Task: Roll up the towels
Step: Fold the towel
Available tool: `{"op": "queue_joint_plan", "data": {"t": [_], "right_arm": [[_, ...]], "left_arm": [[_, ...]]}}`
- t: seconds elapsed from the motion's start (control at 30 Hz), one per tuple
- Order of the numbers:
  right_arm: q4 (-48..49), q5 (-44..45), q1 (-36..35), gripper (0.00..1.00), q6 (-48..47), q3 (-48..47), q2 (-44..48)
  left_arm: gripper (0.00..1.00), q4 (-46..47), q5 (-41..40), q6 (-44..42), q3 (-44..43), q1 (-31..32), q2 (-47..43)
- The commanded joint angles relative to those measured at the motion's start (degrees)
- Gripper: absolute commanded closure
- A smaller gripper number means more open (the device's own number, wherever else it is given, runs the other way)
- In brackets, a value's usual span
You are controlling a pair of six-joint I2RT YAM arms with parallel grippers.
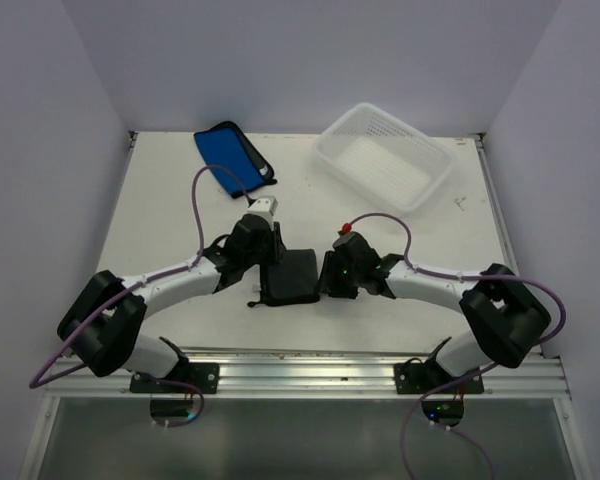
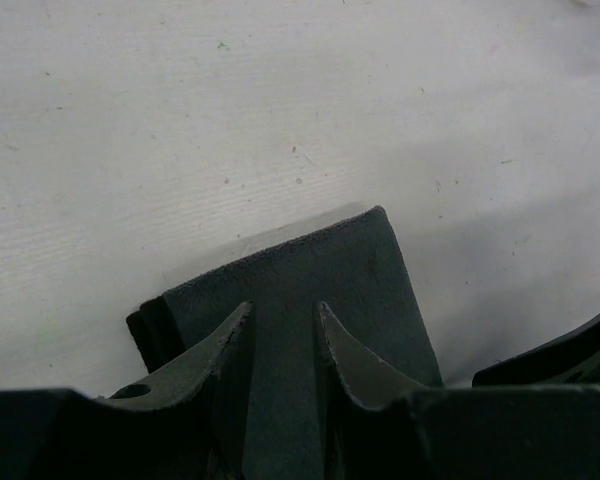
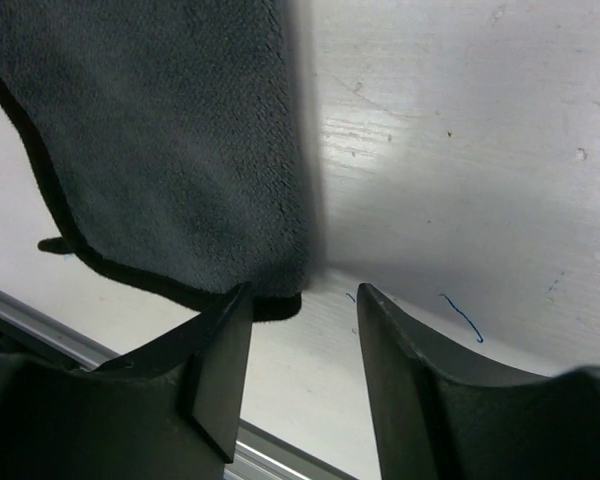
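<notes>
The near corner of the towel is at a fingertip of my right gripper, so I should center the fingertips and pinch there while my left gripper takes the towel's far corner (image 2: 378, 215).
A dark grey-and-black towel (image 1: 292, 277) lies folded flat at the table's middle front, between both grippers. The left gripper (image 1: 279, 249) hovers over its left part. In the left wrist view its fingers (image 2: 284, 306) stand apart above the towel (image 2: 330, 260), whose surface shows in the gap. The right gripper (image 1: 326, 275) sits at the towel's right edge. Its jaws (image 3: 302, 290) are open over bare table, with the towel's black-edged corner (image 3: 160, 130) just at the left fingertip. A bright blue towel (image 1: 230, 158) with black edging lies flat at the back left.
A white perforated basket (image 1: 325, 155) stands at the back right. A metal rail (image 1: 300, 370) runs along the near table edge and shows in the right wrist view (image 3: 60, 340). White walls close in the table on three sides.
</notes>
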State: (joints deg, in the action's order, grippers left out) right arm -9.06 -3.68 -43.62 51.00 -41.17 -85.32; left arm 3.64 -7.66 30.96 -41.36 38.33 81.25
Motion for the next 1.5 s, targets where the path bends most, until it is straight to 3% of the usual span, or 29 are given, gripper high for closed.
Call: {"op": "queue_joint_plan", "data": {"t": [0.0, 0.43, 0.73, 0.87, 1.0, 1.1, 1.3, 1.47], "right_arm": [[3.0, 2.7, -0.3, 0.48, 2.2, 1.0, 3.1], [7.5, -2.5, -0.3, 0.53, 3.8, 1.1, -3.9], [7.5, -2.1, -0.3, 0.68, 4.5, 2.7, -2.5], [8.8, -2.6, -0.6, 0.82, 4.5, 4.4, -2.9], [12.9, -2.6, -1.3, 0.89, 4.1, 5.8, -3.4], [13.5, -1.9, -1.9, 0.93, 3.8, 6.0, -3.8], [13.9, -0.6, -2.7, 0.94, 4.0, 6.2, -4.4], [16.5, 1.0, -3.0, 0.96, 6.2, 8.3, -3.8]], "left_arm": [[0.67, 3.6, 1.0, 0.9, 0.9, 0.0, 0.2], [0.67, 4.2, 0.7, 0.6, 1.0, 0.0, 1.9], [0.67, 4.3, 0.3, 0.7, 1.2, 0.1, 2.6], [0.67, 3.7, 1.2, 1.0, 0.2, 0.0, 2.2], [0.67, 3.2, 4.0, 1.5, -1.3, 0.1, 1.9], [0.64, 2.3, 6.1, 1.7, -3.4, 0.4, 3.0], [0.47, 1.2, 6.9, 2.6, -8.0, 2.9, 6.1], [0.47, -0.7, 6.0, 3.3, -11.7, 4.7, 11.5]]}}
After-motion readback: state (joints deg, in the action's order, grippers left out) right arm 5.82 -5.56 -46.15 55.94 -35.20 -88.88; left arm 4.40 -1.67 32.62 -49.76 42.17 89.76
